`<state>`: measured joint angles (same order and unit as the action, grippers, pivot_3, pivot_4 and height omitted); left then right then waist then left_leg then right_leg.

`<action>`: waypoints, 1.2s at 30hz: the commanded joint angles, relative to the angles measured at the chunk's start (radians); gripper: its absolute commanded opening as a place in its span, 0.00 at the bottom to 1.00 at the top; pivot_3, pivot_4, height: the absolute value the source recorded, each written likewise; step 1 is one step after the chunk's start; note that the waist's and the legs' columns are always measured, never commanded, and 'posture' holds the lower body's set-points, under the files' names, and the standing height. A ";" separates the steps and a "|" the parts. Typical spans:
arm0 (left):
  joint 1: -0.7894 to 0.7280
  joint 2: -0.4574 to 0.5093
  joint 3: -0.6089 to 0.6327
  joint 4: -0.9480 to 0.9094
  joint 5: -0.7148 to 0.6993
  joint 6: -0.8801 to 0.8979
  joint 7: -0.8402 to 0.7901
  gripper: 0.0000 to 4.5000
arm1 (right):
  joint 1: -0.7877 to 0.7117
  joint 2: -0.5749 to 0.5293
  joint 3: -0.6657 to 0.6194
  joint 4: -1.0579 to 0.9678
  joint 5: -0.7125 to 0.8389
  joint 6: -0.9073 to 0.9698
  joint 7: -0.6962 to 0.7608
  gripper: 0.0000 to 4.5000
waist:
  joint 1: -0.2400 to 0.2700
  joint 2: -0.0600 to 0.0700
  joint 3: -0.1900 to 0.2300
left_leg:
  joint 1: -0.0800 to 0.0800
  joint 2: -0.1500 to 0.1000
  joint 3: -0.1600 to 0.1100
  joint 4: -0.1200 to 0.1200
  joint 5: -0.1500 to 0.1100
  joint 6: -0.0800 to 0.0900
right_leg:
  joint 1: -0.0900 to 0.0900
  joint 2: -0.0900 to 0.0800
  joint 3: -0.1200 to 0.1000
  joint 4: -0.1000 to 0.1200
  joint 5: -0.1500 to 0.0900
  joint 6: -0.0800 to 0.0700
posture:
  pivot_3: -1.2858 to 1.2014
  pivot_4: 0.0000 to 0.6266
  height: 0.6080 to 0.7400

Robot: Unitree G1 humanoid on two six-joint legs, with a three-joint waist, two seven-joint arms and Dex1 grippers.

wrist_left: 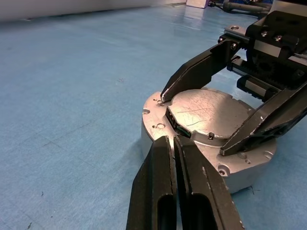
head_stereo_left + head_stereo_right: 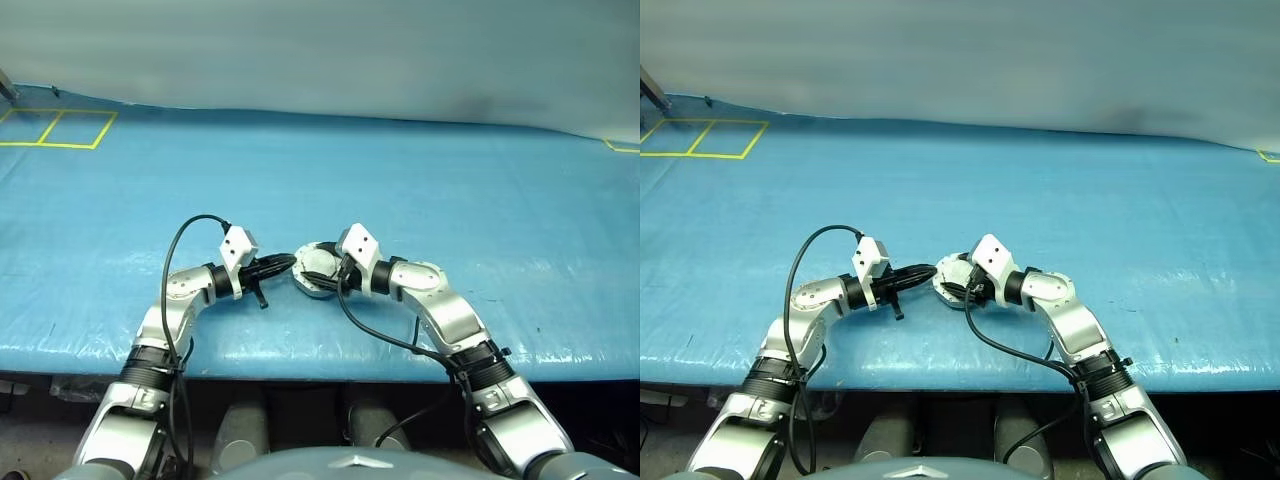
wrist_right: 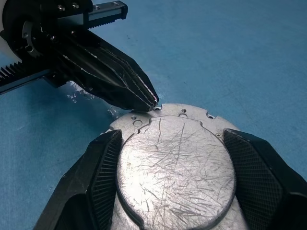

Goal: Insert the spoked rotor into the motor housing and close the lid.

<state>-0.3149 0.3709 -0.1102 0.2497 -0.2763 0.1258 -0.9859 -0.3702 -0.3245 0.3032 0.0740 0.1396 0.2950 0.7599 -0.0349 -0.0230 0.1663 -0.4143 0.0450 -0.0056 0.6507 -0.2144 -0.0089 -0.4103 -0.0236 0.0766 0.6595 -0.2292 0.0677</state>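
Observation:
My right gripper will release the motor housing, as it holds it only by its raised round top, and pinch its outer side [image 1: 262, 166] from above and below.
The motor housing [image 2: 312, 268] lies flat on the blue table near its front edge, with the lid [image 3: 175, 167] down on it, its scratched plain grey face up. My right gripper [image 3: 171, 137] holds it from the right, one finger on each side of the raised round top. The left gripper [image 1: 171, 140] is shut with nothing in it, and its tips touch the housing's flanged rim [image 1: 156, 115] from the left. The spoked rotor is hidden.
Blue sheeting [image 2: 420, 190] covers the table, with free room on every side of the housing. Yellow tape squares [image 2: 60, 128] mark the far left corner. The table's front edge [image 2: 330, 372] runs just below both forearms.

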 commanded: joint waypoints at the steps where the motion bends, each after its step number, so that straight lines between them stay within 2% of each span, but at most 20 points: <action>1: -0.018 -0.010 -0.010 -0.007 0.001 -0.006 -0.010 0.03 | 0.020 -0.023 -0.011 0.023 -0.033 0.027 -0.023 0.68 | 0.000 0.000 0.000 | 0.000 0.000 0.000 0.000 0.000 0.000 | 0.000 0.000 0.000 0.000 0.000 0.000 | 0.52 0.24 1.00; 11: -0.009 0.010 -0.074 -0.001 0.069 0.003 -0.021 0.03 | 0.029 -0.010 -0.025 0.004 0.001 0.050 -0.014 0.68 | 0.004 0.001 -0.002 | 0.001 0.000 0.000 0.000 0.000 0.000 | 0.001 0.000 0.000 0.000 0.000 0.000 | 0.52 0.24 1.00; 15: -0.009 0.015 -0.078 -0.002 0.076 -0.003 -0.020 0.03 | 0.034 -0.014 -0.030 -0.021 0.009 0.039 -0.001 0.96 | 0.007 0.001 -0.002 | 0.001 0.000 0.000 0.000 0.000 0.000 | 0.001 0.000 0.000 0.000 0.000 0.000 | 0.52 0.24 1.00; 16: -0.008 0.014 -0.078 -0.002 0.076 -0.004 -0.019 0.03 | 0.039 -0.005 -0.041 -0.037 0.022 0.029 -0.002 0.98 | 0.007 0.001 -0.002 | 0.001 0.000 0.000 -0.001 0.000 0.000 | 0.001 0.000 0.000 -0.001 0.000 0.000 | 0.52 0.24 1.00; 21: -0.001 0.012 -0.075 -0.008 0.080 -0.010 -0.017 0.03 | 0.062 0.027 -0.117 -0.143 0.122 0.035 -0.005 0.98 | 0.009 0.001 -0.002 | 0.000 0.000 0.000 -0.001 0.000 0.000 | 0.000 0.000 0.000 -0.001 0.000 0.000 | 0.52 0.24 1.00; 25: 0.009 0.013 -0.071 -0.028 0.074 -0.009 -0.015 0.03 | 0.085 0.073 -0.216 -0.238 0.239 0.113 -0.069 0.98 | 0.009 0.001 -0.002 | -0.001 0.000 0.000 -0.001 0.000 0.000 | -0.001 0.000 0.000 -0.001 0.000 0.000 | 0.52 0.24 1.00; 32: 0.024 0.013 -0.065 -0.046 0.067 -0.016 -0.014 0.03 | 0.189 0.140 -0.418 -0.314 0.434 0.384 -0.286 0.98 | 0.012 0.001 -0.002 | -0.001 0.000 -0.001 -0.003 0.000 0.000 | -0.002 -0.001 0.000 -0.002 -0.001 -0.001 | 0.52 0.24 1.00; 36: 0.032 0.008 -0.064 -0.060 0.062 -0.022 -0.013 0.03 | 0.308 0.193 -0.518 -0.344 0.636 0.551 -0.331 0.98 | 0.010 0.001 -0.002 | -0.001 0.000 -0.001 -0.005 0.000 0.000 | -0.002 0.000 0.000 -0.002 -0.002 -0.002 | 0.52 0.24 1.00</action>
<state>-0.2966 0.3825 -0.1553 0.2061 -0.2160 0.1000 -0.9954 -0.0758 -0.1403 -0.1794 -0.2258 0.6877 0.7940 0.4386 -0.0251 -0.0217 0.1645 -0.4158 0.0451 -0.0067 0.6450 -0.2147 -0.0090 -0.4127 -0.0239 0.0761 0.6580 -0.2312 0.0650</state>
